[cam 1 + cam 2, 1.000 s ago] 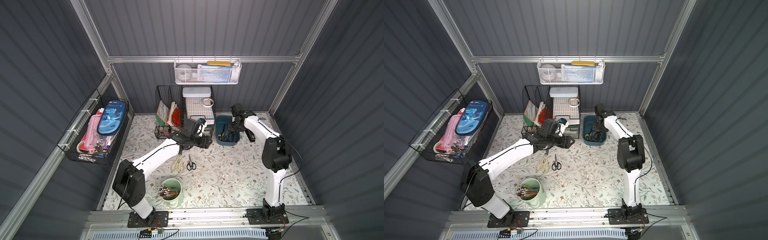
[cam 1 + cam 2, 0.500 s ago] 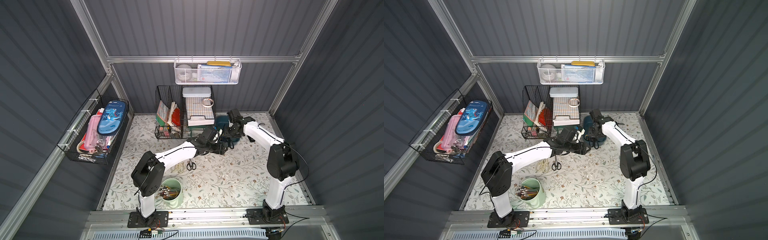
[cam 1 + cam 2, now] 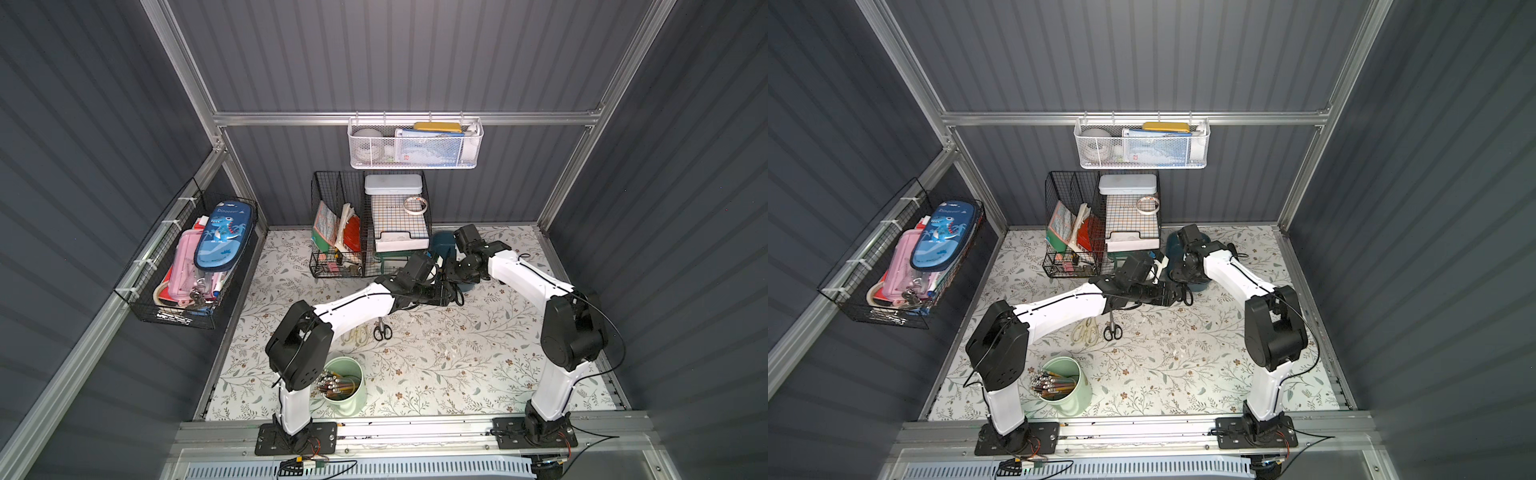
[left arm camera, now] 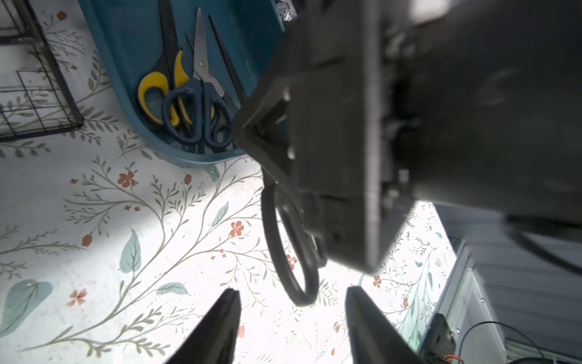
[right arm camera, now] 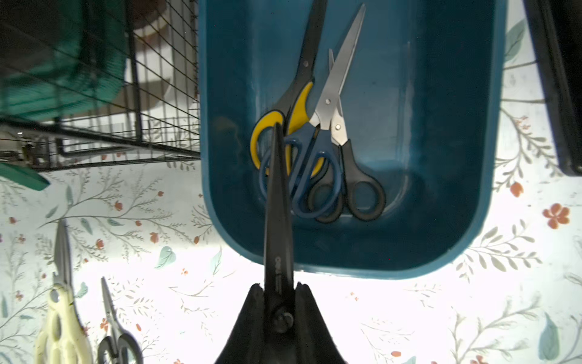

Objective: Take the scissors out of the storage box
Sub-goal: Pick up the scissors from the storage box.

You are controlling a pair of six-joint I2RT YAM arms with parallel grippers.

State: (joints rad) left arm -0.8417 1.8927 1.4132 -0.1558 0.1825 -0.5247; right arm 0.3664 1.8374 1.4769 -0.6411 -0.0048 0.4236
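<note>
I will take the long black scissors with my left gripper, as my right gripper holds them at their pivot, before my right gripper grips a handle loop (image 4: 301, 293).
The dark teal storage box (image 5: 441, 126) stands by the wire organiser; in both top views my arms cover most of it (image 3: 442, 241) (image 3: 1173, 245). In it lie yellow-and-black scissors (image 5: 299, 104), dark-blue-handled scissors (image 5: 302, 189) and small black scissors (image 5: 356, 176). My right gripper (image 5: 278, 285) is shut on long black scissors (image 5: 277, 205) at their pivot, blades over the box's front rim. My left gripper (image 4: 291, 291) is open, its fingers either side of that pair's handle loop (image 4: 283, 239), just short of it. Cream scissors (image 3: 359, 334) and small black scissors (image 3: 382, 330) lie on the mat.
A black wire organiser (image 3: 336, 224) stands left of the box. A white mesh basket (image 3: 415, 143) hangs on the back wall. A green cup of pencils (image 3: 345, 386) stands near the left arm's base. A side basket (image 3: 195, 266) holds pencil cases.
My left arm has swung right from the organiser to the front of the box, and its jaws have narrowed. My right gripper has drawn the long black scissors forward out of the box.
</note>
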